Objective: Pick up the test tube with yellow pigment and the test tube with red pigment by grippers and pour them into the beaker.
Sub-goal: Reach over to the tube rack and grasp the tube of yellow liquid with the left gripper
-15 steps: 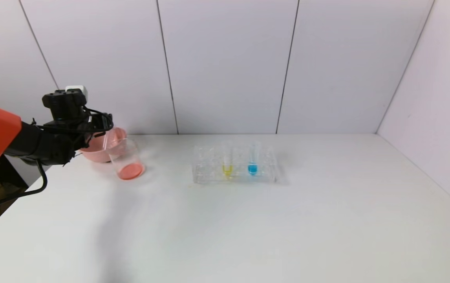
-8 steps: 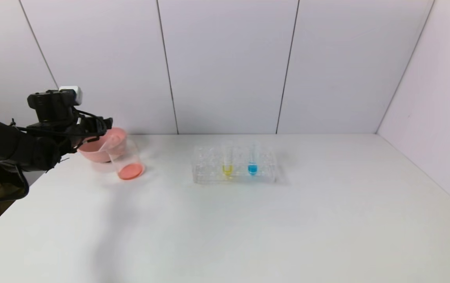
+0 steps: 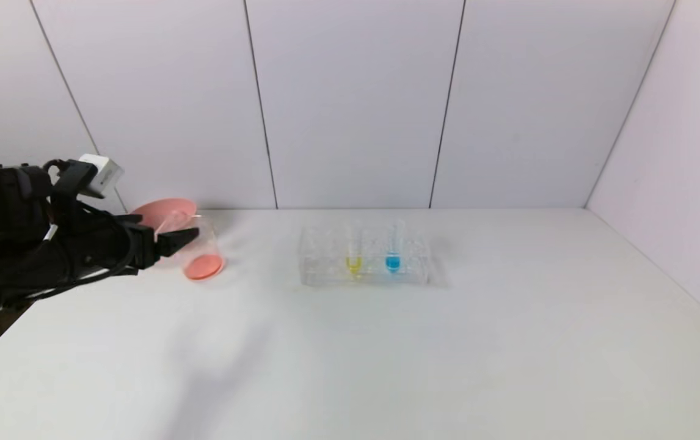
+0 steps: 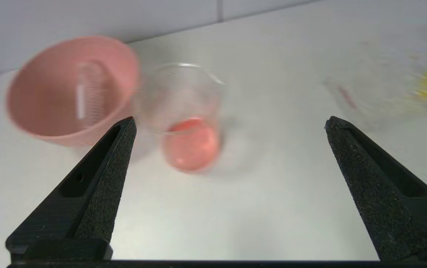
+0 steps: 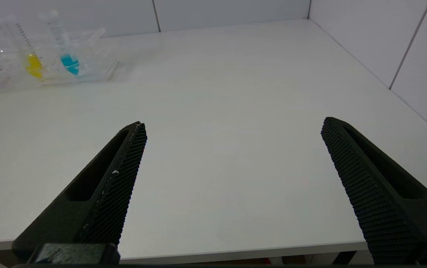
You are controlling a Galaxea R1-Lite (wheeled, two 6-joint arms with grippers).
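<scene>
Next, I close my left gripper on the upper end [image 3: 355, 234] of the yellow-pigment test tube in the clear rack.
The test tube with yellow pigment [image 3: 354, 258] stands upright in the clear rack [image 3: 325, 269] at mid-table and also shows in the right wrist view [image 5: 31, 56]. The beaker [image 3: 201, 247] stands at the far left with red liquid in its bottom, as the left wrist view [image 4: 187, 123] also shows. A clear tube [image 4: 87, 93] with no liquid showing leans in the pink bowl [image 3: 154, 214]; no tube with red liquid is in view. My left gripper [image 3: 176, 239] is open and empty, just left of the beaker. My right gripper [image 5: 233, 122] is open and empty over the table's near edge.
A tube with blue liquid [image 3: 393, 260] stands in the rack beside the yellow one. The pink bowl touches the beaker's far-left side. White walls close the back and the right. The table's left edge runs under my left arm.
My left gripper has come toward the front, its fingertips slightly to the right, from above the pink bowl to beside the beaker. The beaker, bowl and rack have not moved.
</scene>
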